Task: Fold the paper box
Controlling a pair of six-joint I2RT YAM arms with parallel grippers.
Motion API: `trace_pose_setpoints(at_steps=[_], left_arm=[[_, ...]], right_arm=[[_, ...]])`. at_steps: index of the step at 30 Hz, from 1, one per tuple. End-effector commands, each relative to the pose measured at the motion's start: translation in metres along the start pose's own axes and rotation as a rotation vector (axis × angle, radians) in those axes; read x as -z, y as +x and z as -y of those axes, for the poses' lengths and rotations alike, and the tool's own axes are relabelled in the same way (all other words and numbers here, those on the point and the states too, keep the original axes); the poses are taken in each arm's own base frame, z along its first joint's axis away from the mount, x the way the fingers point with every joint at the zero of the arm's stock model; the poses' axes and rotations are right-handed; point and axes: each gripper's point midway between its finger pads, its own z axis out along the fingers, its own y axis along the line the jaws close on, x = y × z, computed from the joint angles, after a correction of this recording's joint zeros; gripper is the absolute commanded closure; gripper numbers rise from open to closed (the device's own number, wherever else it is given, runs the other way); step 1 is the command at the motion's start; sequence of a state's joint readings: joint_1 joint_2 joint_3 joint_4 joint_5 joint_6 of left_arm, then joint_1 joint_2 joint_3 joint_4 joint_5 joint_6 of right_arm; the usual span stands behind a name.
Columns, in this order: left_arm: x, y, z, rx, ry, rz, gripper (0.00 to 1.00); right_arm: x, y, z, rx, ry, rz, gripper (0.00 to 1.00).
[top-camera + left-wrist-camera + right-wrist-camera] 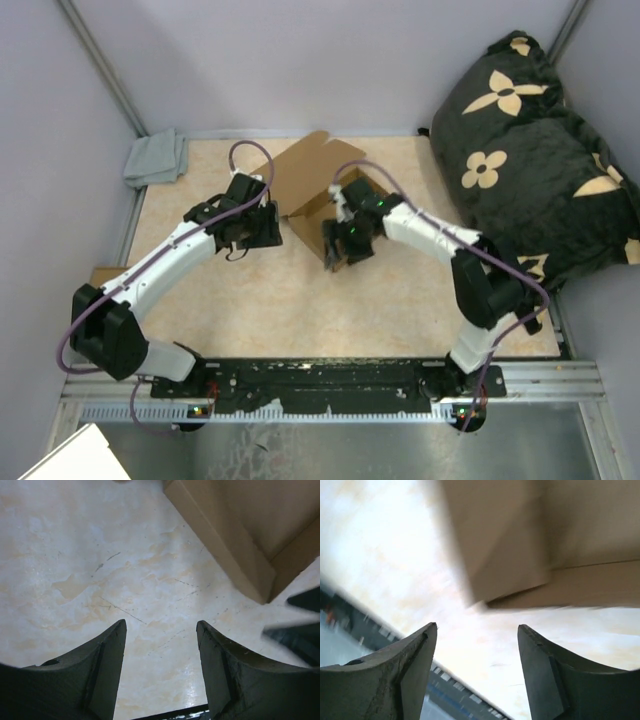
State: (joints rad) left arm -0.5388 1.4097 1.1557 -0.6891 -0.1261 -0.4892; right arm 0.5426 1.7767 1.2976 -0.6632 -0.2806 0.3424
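The paper box has a short side (377,184) across from my left gripper, beside the spread flap, and I need to close my right gripper on it there.
The paper box (318,183) is plain brown cardboard, partly raised, lying at the back middle of the table with a flap spread toward the far left. My left gripper (260,232) hovers just left of the box's near corner. It is open, with only bare table between its fingers (161,625), and the box's wall (235,535) fills the upper right of its view. My right gripper (337,250) is at the box's near edge, open and empty (477,626), a little clear of the blurred box corner (520,545).
A grey folded cloth (157,158) lies at the back left corner. A large black cushion with tan flowers (530,150) fills the right side. A cardboard box, mostly hidden by my left arm (103,272), sits at the left edge. The black mounting rail (330,385) runs along the near edge.
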Motion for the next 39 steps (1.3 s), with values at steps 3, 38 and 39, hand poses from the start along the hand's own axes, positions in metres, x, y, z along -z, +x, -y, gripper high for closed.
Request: trace_pose_setpoints(at_steps=[3, 38, 39], left_arm=[[0.011, -0.015, 0.022, 0.087, 0.089, 0.036, 0.35], [-0.015, 0.031, -0.009, 0.183, -0.055, -0.071, 0.35], [-0.019, 0.028, -0.008, 0.178, -0.064, -0.07, 0.35]], right_arm=[[0.061, 0.034, -0.098, 0.207, -0.271, 0.015, 0.32], [-0.006, -0.127, 0.126, -0.045, 0.394, 0.201, 1.0], [-0.004, -0.116, 0.119, -0.064, 0.371, 0.194, 1.0]])
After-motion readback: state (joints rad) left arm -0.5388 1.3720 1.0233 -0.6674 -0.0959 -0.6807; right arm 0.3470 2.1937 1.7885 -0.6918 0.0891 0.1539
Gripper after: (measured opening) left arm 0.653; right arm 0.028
